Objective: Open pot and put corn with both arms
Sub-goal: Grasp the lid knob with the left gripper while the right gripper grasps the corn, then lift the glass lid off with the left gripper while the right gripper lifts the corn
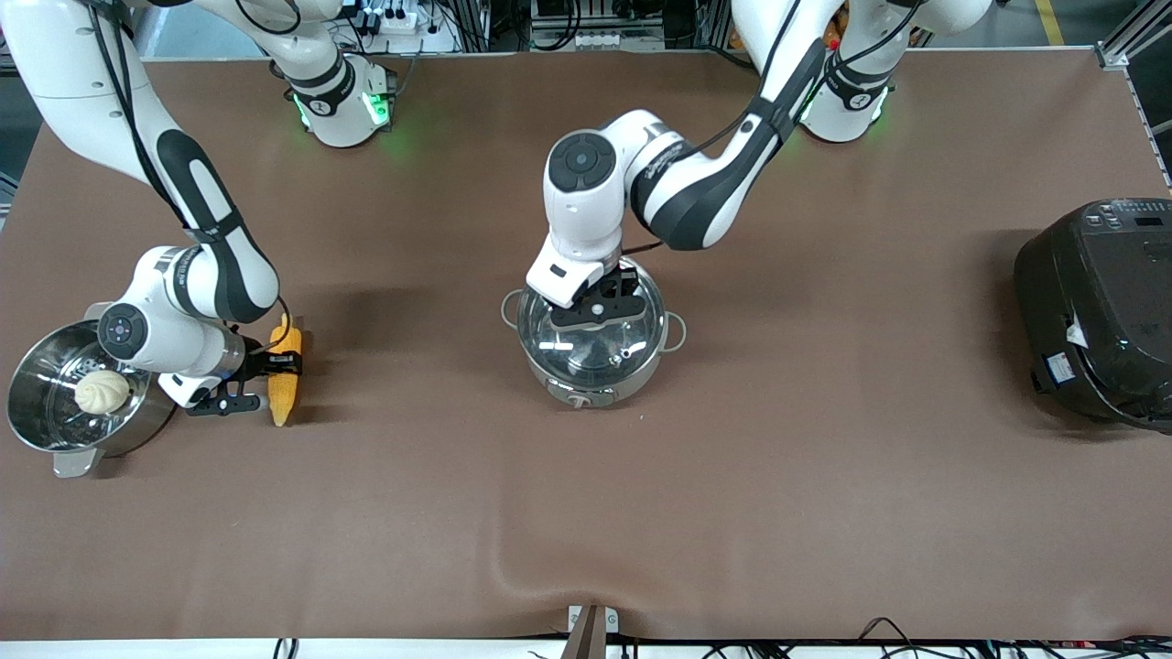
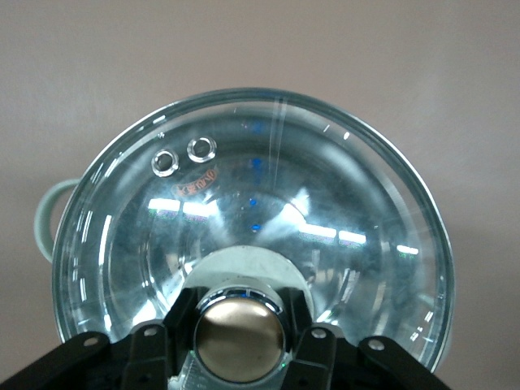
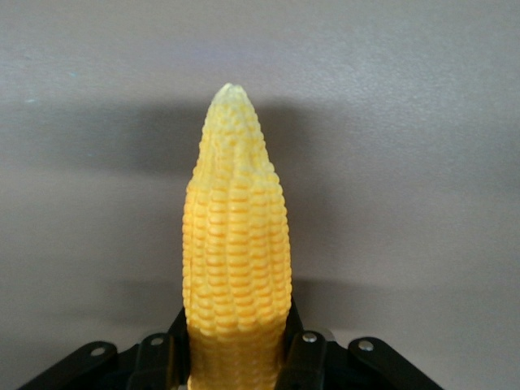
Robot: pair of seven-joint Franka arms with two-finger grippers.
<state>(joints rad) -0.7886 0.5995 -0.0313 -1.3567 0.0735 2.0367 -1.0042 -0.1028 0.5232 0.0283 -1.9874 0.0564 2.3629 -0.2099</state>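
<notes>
Next, my left gripper releases the glass lid on the brown cloth (image 1: pixel 810 406), in the space between the steel pot and the black rice cooker. The lid is still held above the steel pot.
The steel pot (image 1: pixel 560 383) stands mid-table with its clear glass lid (image 1: pixel 586 343) held just above it. My left gripper (image 1: pixel 600 309) is over the lid, its fingers shut on the copper-coloured knob (image 2: pixel 240 335). The left wrist view shows the lid (image 2: pixel 252 211) and one loop handle (image 2: pixel 49 215). The yellow-orange corn (image 1: pixel 286 375) is at the right arm's end of the table, beside the steamer pot. My right gripper (image 1: pixel 273 366) is shut across its thick end. In the right wrist view the corn (image 3: pixel 236 244) sticks out between the fingers (image 3: pixel 305 357), low over the cloth.
A steel steamer pot (image 1: pixel 37 426) with a round white bun (image 1: pixel 102 392) in it stands at the right arm's end. A large black rice cooker (image 1: pixel 1099 311) stands at the left arm's end. The brown cloth (image 1: pixel 824 476) has a fold near the front edge.
</notes>
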